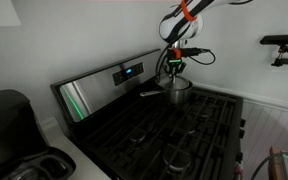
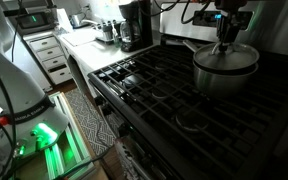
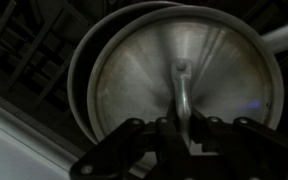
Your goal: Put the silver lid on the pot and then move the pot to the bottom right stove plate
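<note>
The gripper will release the silver lid squarely on the pot's rim (image 1: 177,83) (image 3: 168,86), so that it covers the pot's whole opening.
The pot (image 2: 222,78) stands on a back burner of the black stove; it also shows in an exterior view (image 1: 178,93). The silver lid (image 2: 229,57) lies over its mouth, shifted a little to one side. In the wrist view the lid (image 3: 184,60) covers most of the pot, whose rim (image 3: 81,60) shows at the left and whose handle (image 3: 286,35) shows at the upper right. My gripper (image 3: 182,125) is shut on the lid's centre knob and comes straight down on it (image 2: 227,42) (image 1: 174,68). I cannot tell whether the lid rests on the rim. The front burner (image 2: 197,122) on the pot's side is bare.
Black cast-iron grates (image 2: 149,85) cover the stove. The steel control panel (image 1: 104,82) stands behind the pot. A coffee maker (image 2: 134,25) and jars stand on the counter beside the stove. A dark appliance (image 1: 9,120) sits on the near counter.
</note>
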You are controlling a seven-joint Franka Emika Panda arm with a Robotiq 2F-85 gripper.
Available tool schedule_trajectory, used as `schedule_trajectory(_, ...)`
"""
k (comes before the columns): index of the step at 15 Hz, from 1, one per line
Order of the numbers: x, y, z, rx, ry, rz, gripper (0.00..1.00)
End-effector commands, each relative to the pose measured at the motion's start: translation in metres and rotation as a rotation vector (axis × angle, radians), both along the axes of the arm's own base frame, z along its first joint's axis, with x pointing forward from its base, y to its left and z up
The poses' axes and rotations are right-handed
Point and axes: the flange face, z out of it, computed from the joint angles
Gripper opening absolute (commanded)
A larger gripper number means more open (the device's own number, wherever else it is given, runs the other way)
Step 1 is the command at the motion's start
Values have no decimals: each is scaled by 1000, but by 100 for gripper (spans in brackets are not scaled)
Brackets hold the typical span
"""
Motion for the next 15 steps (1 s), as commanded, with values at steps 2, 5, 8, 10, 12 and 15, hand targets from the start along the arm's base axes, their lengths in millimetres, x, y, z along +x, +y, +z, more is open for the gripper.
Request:
schedule_trajectory(2,6,-16,1,23,-12,-50,2)
schedule_trajectory(5,3,-20,-3,33,-1,-60,2)
schedule_trajectory(8,1,-22,-6,42,23,-63,2)
schedule_trajectory(10,0,-22,-8,49,39,-66,2)
schedule_trajectory(12,0,-21,-9,55,43,-67,2)
schedule_trajectory(15,0,-20,-10,56,57,-65,2)
